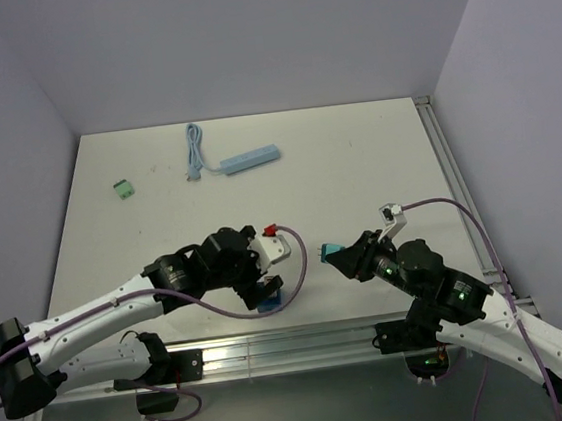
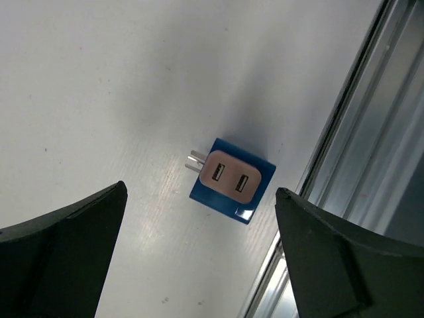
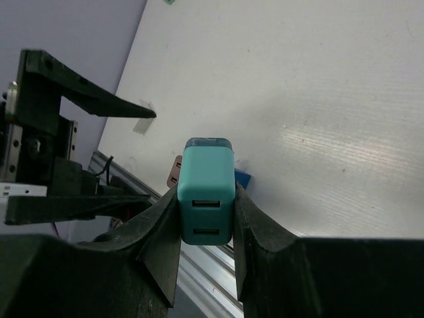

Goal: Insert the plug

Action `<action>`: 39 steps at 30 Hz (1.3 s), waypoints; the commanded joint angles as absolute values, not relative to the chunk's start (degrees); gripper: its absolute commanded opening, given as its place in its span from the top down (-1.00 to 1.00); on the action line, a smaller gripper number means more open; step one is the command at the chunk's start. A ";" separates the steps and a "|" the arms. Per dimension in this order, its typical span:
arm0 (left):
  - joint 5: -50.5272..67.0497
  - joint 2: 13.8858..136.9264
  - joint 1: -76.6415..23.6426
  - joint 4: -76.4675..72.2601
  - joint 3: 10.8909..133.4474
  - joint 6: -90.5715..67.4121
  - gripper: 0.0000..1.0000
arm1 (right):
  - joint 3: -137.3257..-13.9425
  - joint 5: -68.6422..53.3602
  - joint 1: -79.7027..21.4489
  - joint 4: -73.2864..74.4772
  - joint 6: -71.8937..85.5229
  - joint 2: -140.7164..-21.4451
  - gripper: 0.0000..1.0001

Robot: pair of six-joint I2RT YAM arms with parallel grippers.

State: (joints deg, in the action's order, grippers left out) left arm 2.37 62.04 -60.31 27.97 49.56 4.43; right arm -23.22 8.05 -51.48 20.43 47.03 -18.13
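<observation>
The blue socket adapter is near the front rail. Next, my left gripper needs to close on the body [image 1: 270, 301] [image 2: 263, 175] of that adapter, just below the tan two-port charger on top of it.
My right gripper [image 3: 207, 202] is shut on a teal two-port USB charger plug [image 3: 207, 189] and holds it above the table; both also show in the top view, the gripper [image 1: 351, 258] and the plug [image 1: 332, 254]. A blue charger plug with a tan two-port face [image 2: 232, 180] lies on the table near the front rail, prongs pointing to the back. My left gripper [image 2: 201, 199] is open and empty, hovering over it [image 1: 270, 294]. A light-blue power strip [image 1: 250, 159] lies at the back of the table, far from both grippers.
The strip's cable [image 1: 193, 151] is coiled at its left end. A small green block [image 1: 124, 189] sits at the back left. An aluminium rail [image 1: 305, 344] runs along the near edge, close to the blue plug [image 2: 358, 146]. Walls enclose the table.
</observation>
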 commanded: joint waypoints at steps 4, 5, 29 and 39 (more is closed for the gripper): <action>2.27 53.45 -62.75 21.71 43.34 20.47 -0.99 | -23.29 8.00 -51.15 18.90 45.18 -16.79 1.00; 3.42 53.35 -62.75 21.97 43.33 22.31 -0.99 | -23.20 7.65 -51.15 18.72 45.00 -16.61 1.00; 12.56 67.93 -62.40 21.00 41.39 31.11 -0.86 | -22.06 8.18 -51.15 21.98 45.00 -10.11 1.00; 12.48 72.24 -62.05 18.90 41.66 30.85 -0.77 | -20.92 7.82 -51.15 21.88 45.35 -9.67 1.00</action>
State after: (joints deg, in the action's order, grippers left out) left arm 11.20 71.90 -62.22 21.34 40.53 30.39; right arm -21.06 7.64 -51.48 23.40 45.56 -10.81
